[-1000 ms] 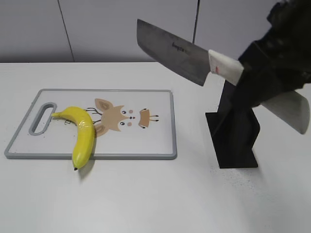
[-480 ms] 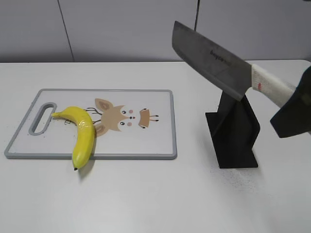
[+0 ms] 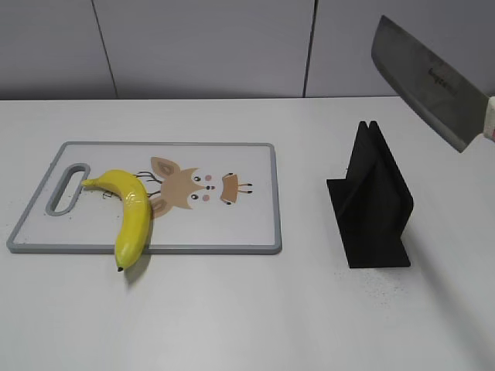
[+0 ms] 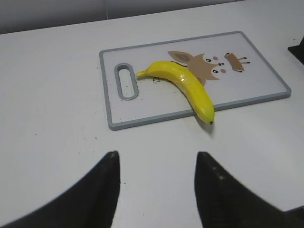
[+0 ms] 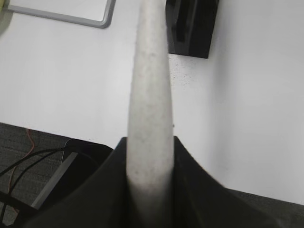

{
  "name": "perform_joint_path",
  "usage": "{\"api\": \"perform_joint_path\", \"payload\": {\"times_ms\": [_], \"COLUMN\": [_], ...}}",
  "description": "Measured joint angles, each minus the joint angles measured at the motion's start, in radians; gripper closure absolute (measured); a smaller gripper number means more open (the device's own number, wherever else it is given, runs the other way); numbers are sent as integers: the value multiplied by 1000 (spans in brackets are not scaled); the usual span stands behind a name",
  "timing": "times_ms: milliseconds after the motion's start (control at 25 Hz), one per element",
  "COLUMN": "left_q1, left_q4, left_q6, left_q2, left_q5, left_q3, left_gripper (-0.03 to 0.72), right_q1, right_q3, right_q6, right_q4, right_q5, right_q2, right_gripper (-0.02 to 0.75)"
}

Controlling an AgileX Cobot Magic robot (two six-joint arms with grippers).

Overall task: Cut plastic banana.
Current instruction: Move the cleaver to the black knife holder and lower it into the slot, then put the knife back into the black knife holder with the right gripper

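Next, my right gripper lets go of the cleaver once I have it with its blade in the slot of the black knife stand (image 3: 390, 163) (image 5: 182, 15).
The yellow plastic banana (image 3: 133, 215) lies on the front left of the cutting board (image 3: 232, 224), its dark tip hanging over the front edge; it also shows in the left wrist view (image 4: 187, 86). A cleaver's steel blade (image 3: 429, 81) hangs in the air at the upper right, above and right of the black knife stand (image 3: 375, 205). My right gripper (image 5: 149, 142) is shut on the cleaver's white handle (image 5: 151, 80); it is out of the exterior view. My left gripper (image 4: 156, 156) is open and empty above bare table, short of the board (image 4: 142, 119).
The black knife stand sits right of the board and shows in the right wrist view (image 5: 192, 28). The table's near edge, with cables below it (image 5: 28, 161), shows in the right wrist view. The board has a handle slot (image 3: 68, 188) at its left end.
The cleaver has moved right and away from the board, from above its right end to past the knife stand. The right arm has left the exterior view. The banana has not moved.
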Motion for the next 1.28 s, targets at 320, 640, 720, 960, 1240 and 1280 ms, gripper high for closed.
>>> {"api": "perform_joint_path", "payload": {"times_ms": [320,640,720,960,1240,1280], "left_q1": [0,0,0,0,0,0], "left_q4": [0,0,0,0,0,0], "left_q6": [0,0,0,1,2,1], "left_q2": [-35,-38,-38,-38,-38,-38], "left_q5": [-14,-15,-15,-15,-15,-15], "left_q3": [1,1,1,1,1,1], "left_gripper": [195,195,195,195,195,195], "right_q1": [0,0,0,0,0,0], "right_q3": [78,114,114,114,115,115], "right_q6": [190,225,226,226,244,252], "right_q4": [-119,-163,-182,-214,-275,-284], "right_q5": [-97,-199,-226,-293,-346,-348], "right_q2": [0,92,133,264,374,383], "right_gripper": [559,559,559,559,559,559]}}
